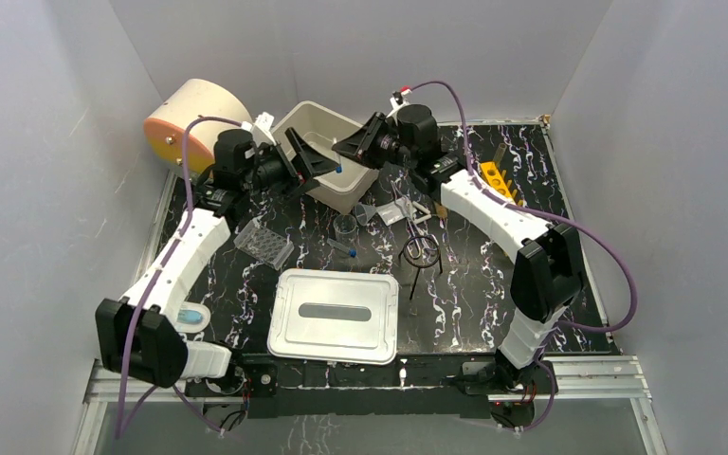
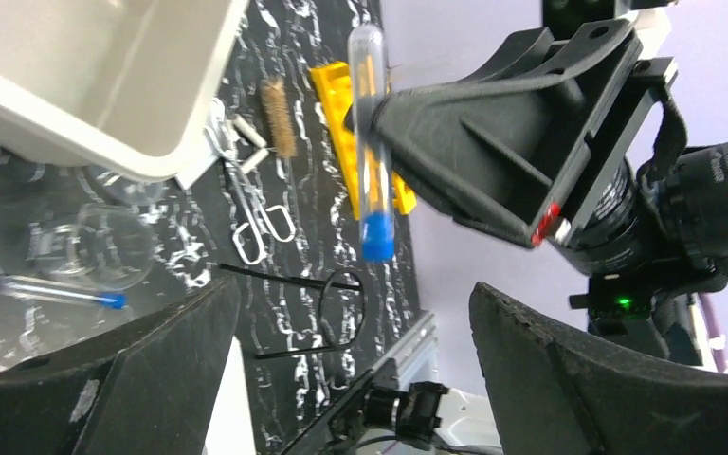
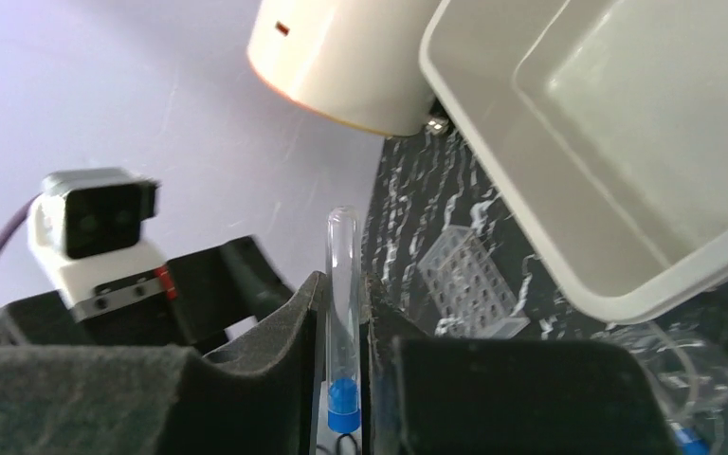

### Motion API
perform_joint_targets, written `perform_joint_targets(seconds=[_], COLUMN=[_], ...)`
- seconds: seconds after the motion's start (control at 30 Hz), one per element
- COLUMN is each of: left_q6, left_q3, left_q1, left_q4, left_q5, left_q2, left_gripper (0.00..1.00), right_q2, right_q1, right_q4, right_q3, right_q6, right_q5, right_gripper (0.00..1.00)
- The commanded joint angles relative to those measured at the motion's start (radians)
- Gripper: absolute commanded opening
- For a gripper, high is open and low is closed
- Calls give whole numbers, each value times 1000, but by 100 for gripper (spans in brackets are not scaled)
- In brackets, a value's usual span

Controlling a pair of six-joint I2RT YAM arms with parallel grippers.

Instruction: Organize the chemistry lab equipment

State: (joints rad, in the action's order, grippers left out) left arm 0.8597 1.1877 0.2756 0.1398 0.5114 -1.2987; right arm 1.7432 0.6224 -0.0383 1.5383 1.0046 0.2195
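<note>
My right gripper is across the middle of the vial, so I will first pass the vial to my left gripper, then take its clear end (image 2: pixel 366 40) with my right gripper.
My right gripper (image 3: pixel 343 289) is shut on a clear blue-capped vial (image 3: pixel 343 313), pinching it mid-length with the cap end hanging down. In the left wrist view that vial (image 2: pixel 372 142) hangs above the mat in the right gripper (image 2: pixel 400 118). Facing it, my left gripper (image 2: pixel 355 294) is open, its jaws wide apart and nothing between them. Both grippers meet over the near corner of the cream bin (image 1: pixel 349 194). On the mat lie the black ring stand (image 2: pixel 341 308), metal scissors (image 2: pixel 256 213), a tan brush (image 2: pixel 278 118), a beaker (image 2: pixel 104 246) and another vial (image 2: pixel 62 292).
A yellow rack (image 1: pixel 498 180) lies at the right of the mat and a clear tube rack (image 1: pixel 265 245) at the left. A lidded metal tray (image 1: pixel 336 315) sits at the near middle. The big cream cylinder (image 1: pixel 190 118) stands behind the left arm.
</note>
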Motion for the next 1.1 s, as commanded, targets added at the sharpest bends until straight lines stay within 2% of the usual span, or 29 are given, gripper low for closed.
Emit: perform_joint_targets(seconds=[0.0, 0.1, 0.3, 0.5, 0.63, 0.7, 0.83, 0.93, 1.07], left_q6=[116, 202, 265, 257, 177, 92, -127, -296, -445], left_q3=[0, -26, -62, -74, -10, 43, 127, 164, 217], left_q1=[28, 40, 45, 46, 43, 43, 43, 43, 43], left_q4=[-197, -287, -342, -319, -239, -157, 35, 142, 252], left_q5=[125, 122, 103, 75, 87, 98, 203, 249, 288], left_q2=[-45, -72, -77, -59, -70, -84, -116, -127, -156], left_gripper=[87, 73, 49, 23, 0, 0, 0, 0, 0], right_q2=[-32, -30, -20, -23, -30, -34, -4, 12, 22], right_q1=[11, 10, 7, -3, -13, -28, -79, -102, -108], right_q4=[-109, -118, -133, -143, -139, -145, -72, 7, 99], right_q3=[-20, -24, -24, -39, -46, -48, 39, 97, 137], right_q6=[148, 170, 198, 210, 199, 191, 79, -31, -121], right_q5=[77, 89, 115, 130, 139, 154, 277, 383, 500], right_gripper=[21, 22, 22, 22, 24, 31, 53, 61, 65])
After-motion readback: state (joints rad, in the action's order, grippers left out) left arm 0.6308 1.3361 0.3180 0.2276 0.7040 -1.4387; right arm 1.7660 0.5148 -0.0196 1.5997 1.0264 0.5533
